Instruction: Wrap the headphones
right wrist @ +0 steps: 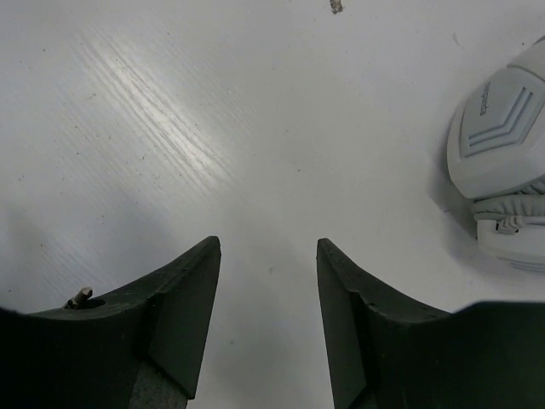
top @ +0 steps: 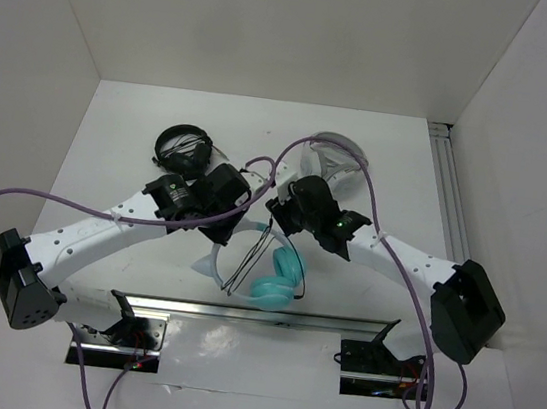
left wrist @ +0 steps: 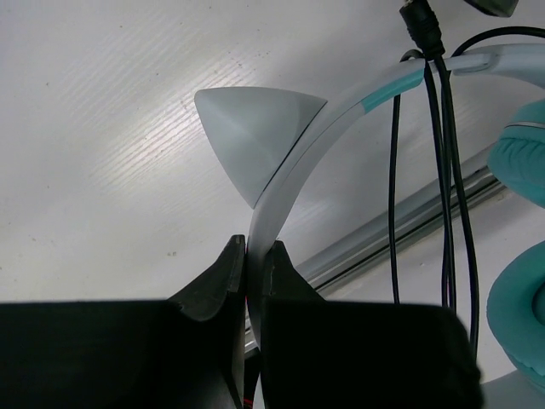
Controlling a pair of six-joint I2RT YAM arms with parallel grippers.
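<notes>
The robot's left gripper will release the teal headphones on the table (top: pixel 260 158) between the all-black headphones and the grey-and-white headphones.
The headphones have teal ear cups (top: pixel 279 276) and a pale headband (top: pixel 216 258), and they hang above the table near the front rail. My left gripper (top: pixel 239 212) is shut on the headband. The left wrist view shows its jaws (left wrist: pixel 253 249) clamped on the thin pale band just below a cat-ear point (left wrist: pixel 255 128). The thin black cable (top: pixel 249 259) hangs in loops from the band beside the cups, and it also shows in the left wrist view (left wrist: pixel 444 179). My right gripper (top: pixel 276 206) is open and empty just right of the left one, over bare table (right wrist: pixel 268 247).
All-black headphones (top: pixel 182 149) lie behind the left gripper. Grey-and-white headphones (top: pixel 335 157) lie behind the right gripper and show at the right edge of the right wrist view (right wrist: pixel 502 136). A metal rail (top: pixel 259 316) runs along the near edge. White walls enclose the table.
</notes>
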